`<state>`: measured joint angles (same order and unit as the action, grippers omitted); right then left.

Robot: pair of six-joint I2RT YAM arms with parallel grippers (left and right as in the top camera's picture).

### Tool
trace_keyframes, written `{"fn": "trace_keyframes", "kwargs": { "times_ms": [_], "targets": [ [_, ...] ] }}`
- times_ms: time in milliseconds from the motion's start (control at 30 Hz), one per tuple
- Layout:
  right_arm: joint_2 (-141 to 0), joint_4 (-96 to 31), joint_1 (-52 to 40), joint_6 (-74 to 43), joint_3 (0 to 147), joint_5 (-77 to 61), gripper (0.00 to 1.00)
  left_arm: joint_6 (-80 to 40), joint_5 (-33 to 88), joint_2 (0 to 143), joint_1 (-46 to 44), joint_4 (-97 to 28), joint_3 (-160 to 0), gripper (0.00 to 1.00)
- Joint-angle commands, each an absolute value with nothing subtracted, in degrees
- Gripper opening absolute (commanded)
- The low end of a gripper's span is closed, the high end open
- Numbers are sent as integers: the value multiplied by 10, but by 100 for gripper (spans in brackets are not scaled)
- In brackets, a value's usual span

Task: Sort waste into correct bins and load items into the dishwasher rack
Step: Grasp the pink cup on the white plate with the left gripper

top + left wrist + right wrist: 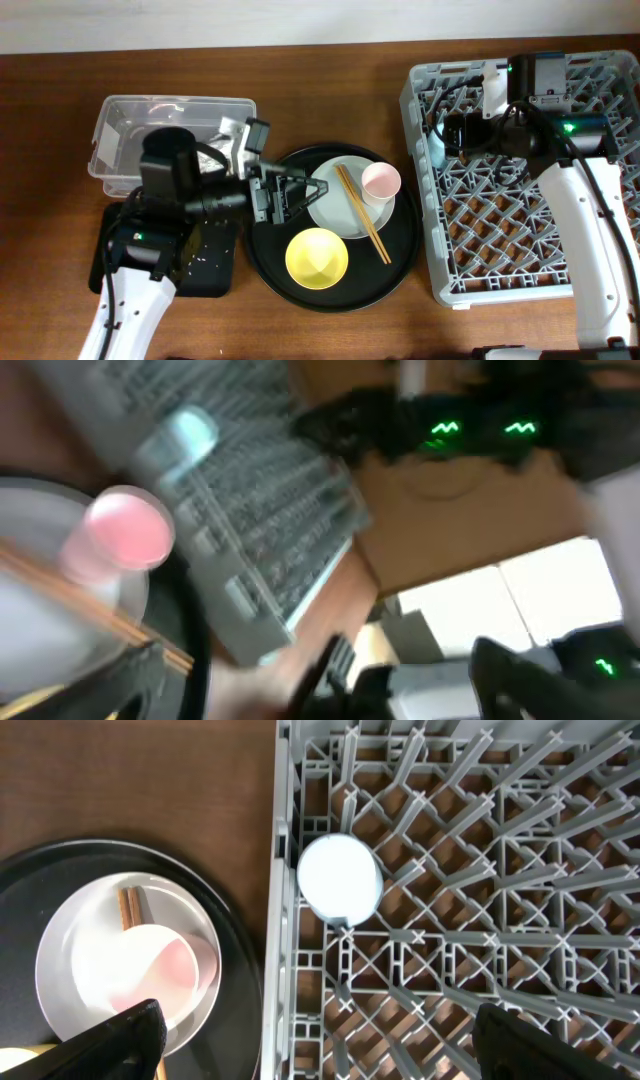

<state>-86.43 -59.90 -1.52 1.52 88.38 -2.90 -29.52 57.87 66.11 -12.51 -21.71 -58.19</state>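
I should next move my left gripper to the pink cup on the pale plate and close it on the cup's rim point(364, 182) point(97, 544) beside the wooden chopsticks.
The grey dishwasher rack point(520, 240) stands at the right. A blue cup point(340, 878) sits upside down near its left wall; it also shows in the overhead view point(437, 151). My right gripper point(320, 1040) is open and empty above the rack's left edge point(441, 132). The pink cup point(380, 182) and the wooden chopsticks point(362, 212) rest on the pale plate point(340, 205). The yellow bowl point(317, 256) sits in front of the plate. My left gripper point(295, 192) is open and empty just left of the plate. The left wrist view is blurred.
Plate and bowl lie on a large round black tray point(400, 255). The clear plastic box point(130, 140) at the back left holds a crumpled pale napkin point(228, 132). The flat black tray point(205, 255) in front of it carries rice-like bits.
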Motion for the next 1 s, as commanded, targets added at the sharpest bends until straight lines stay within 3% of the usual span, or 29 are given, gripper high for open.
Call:
{"fn": "trace_keyframes", "kwargs": {
  "times_ms": [0, 33, 67, 267, 433, 667, 967],
  "targets": [
    [-866, -598, -14, 11, 887, -34, 99, -305, 392, 674, -159, -283, -582, 57],
    [-866, -598, -14, 11, 887, -34, 98, -312, 360, 678, -174, -286, -582, 44],
    [-866, -598, -14, 11, 887, -34, 99, -326, 320, 685, -196, -283, -582, 40],
    [-866, -598, -14, 11, 887, -34, 99, -354, 152, 747, -312, -207, -582, 40],
    [-866, -598, -14, 11, 887, -34, 99, -354, 15, 832, -380, -133, -582, 46],
    [-866, -598, -14, 11, 887, -34, 99, -354, 13, 960, -397, 10, -582, 46],
    [-866, -598, -14, 11, 887, -34, 99, -354, 36, 1026, -398, 42, -582, 38]
  ]
}}
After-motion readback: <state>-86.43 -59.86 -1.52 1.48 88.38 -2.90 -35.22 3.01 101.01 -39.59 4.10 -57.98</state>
